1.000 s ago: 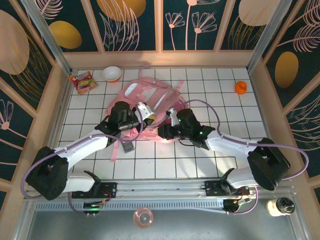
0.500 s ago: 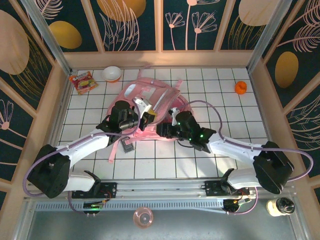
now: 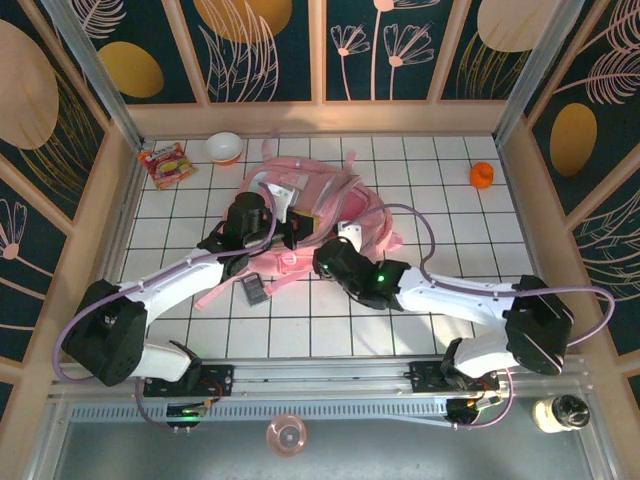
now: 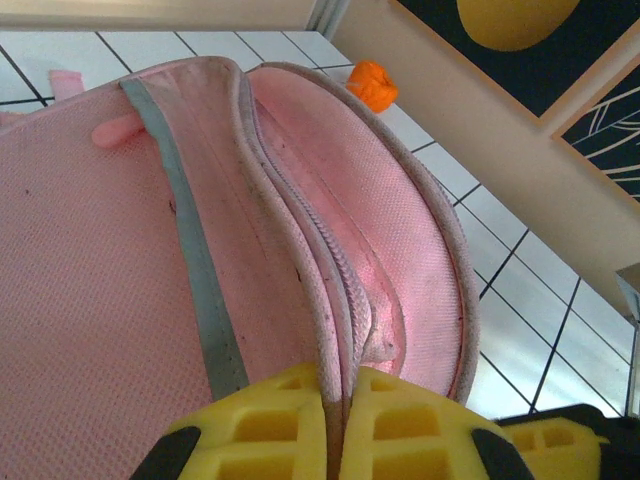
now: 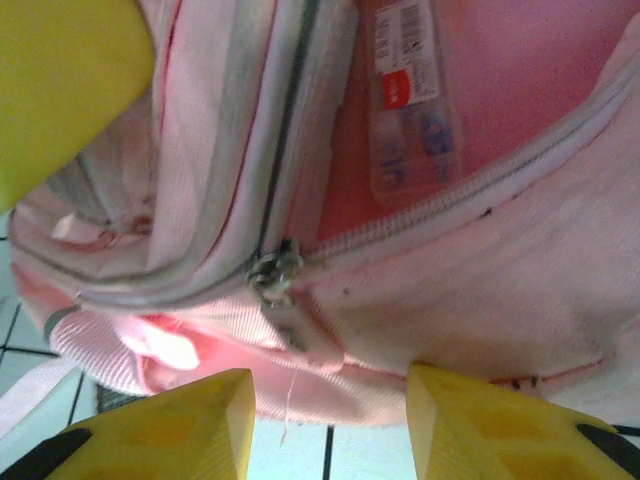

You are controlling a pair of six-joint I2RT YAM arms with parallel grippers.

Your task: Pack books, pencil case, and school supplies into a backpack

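Observation:
The raised rim of the backpack keeps the backpack's opening wide, so next my left gripper pushes the rim down and holds the near edge of the opening while my right gripper grabs the zip pull [image 5: 300,328].
The pink backpack [image 3: 330,200] lies mid-table with its mouth held up. My left gripper [image 3: 287,224] is shut on the backpack's zipped rim [image 4: 335,300], which runs between its yellow pads [image 4: 270,425]. My right gripper [image 3: 323,262] is open at the backpack's near edge, its fingertips [image 5: 205,420] either side of a zip pull [image 5: 278,268] and not touching it. A see-through pouch with red marks, which looks like the pencil case [image 5: 405,95], lies inside the opening. The dark grey calculator [image 3: 253,289] sits on the tiles beside a pink strap. The books are out of view.
A red-and-yellow snack packet [image 3: 165,163] and a small bowl [image 3: 225,147] are at the back left. A small orange thing [image 3: 482,175] sits at the back right. Wooden walls fence the tiled table [image 3: 450,230]. A yellow shape [image 5: 60,80] fills the right wrist view's top left corner.
My right gripper has opened wider and shifted left along the backpack's near edge. The left gripper has kept its hold and drawn the rim slightly back; the bag has spread to the right.

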